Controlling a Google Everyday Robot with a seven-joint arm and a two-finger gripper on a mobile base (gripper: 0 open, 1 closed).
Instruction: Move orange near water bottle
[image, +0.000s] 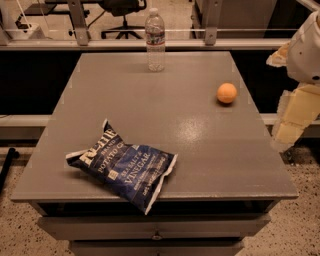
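Note:
The robot's gripper should next move to the orange's middle (227, 93) and close there, because the orange has to be moved near the water bottle.
The orange (227, 93) is small and round and sits on the grey table (200, 150) near its right edge. The water bottle (155, 40) is clear with a white cap and a pale label band; it stands upright at the middle of the table's far edge. My gripper (293, 119) hangs off the table's right side, to the right of the orange and a little nearer the camera, apart from it. The white arm (306, 50) shows above it at the picture's right edge.
A blue potato chip bag (125, 167) lies flat on the front left of the table. Drawers (155, 227) run below the table's front edge. A glass partition with metal posts (80, 22) and an office chair (122, 12) stand behind the table.

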